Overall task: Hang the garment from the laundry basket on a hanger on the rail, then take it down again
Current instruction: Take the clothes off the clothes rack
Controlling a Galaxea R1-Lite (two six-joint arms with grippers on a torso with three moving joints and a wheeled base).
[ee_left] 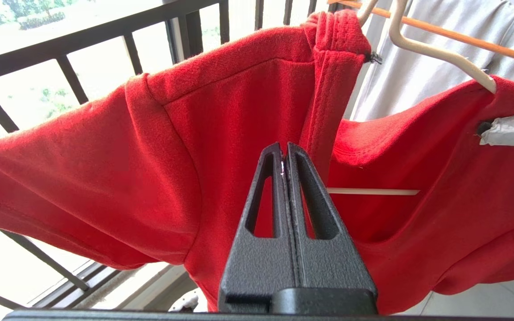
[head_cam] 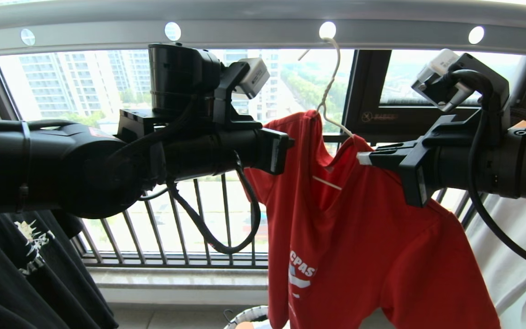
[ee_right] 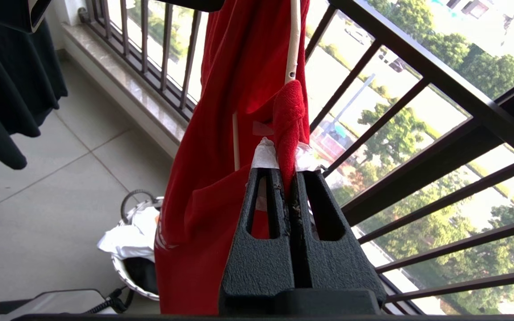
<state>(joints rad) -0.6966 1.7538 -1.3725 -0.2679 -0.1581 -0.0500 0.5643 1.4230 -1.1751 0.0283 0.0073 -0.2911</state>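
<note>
The collar is bunched by the hanger's neck, beyond the shut fingers of my left gripper. Next, I open them, pinch the collar's edge (ee_left: pixel 325 104) and pull it along the hanger.
The red garment (head_cam: pixel 359 237) hangs on the cream wire hanger (head_cam: pixel 331 87), whose hook sits in a hole of the grey rail (head_cam: pixel 254 27). My right gripper (head_cam: pixel 364 158) is shut on a fold of the garment (ee_right: pixel 290 116) at its right shoulder. My left gripper (ee_left: pixel 283 149) is shut just in front of the cloth below the collar (ee_left: pixel 337 49), and no cloth shows between its jaws. In the head view its fingers are in front of the left shoulder. The laundry basket (ee_right: pixel 127 272) stands on the floor below, holding white cloth.
A black T-shirt (head_cam: pixel 25 265) hangs at the left. At the right, a white garment (head_cam: pixel 509 274) hangs on a wood hanger (ee_left: pixel 462 38). The black balcony railing (head_cam: pixel 176 228) runs close behind the garment. A dark device with a cable (ee_right: pixel 60 303) lies beside the basket.
</note>
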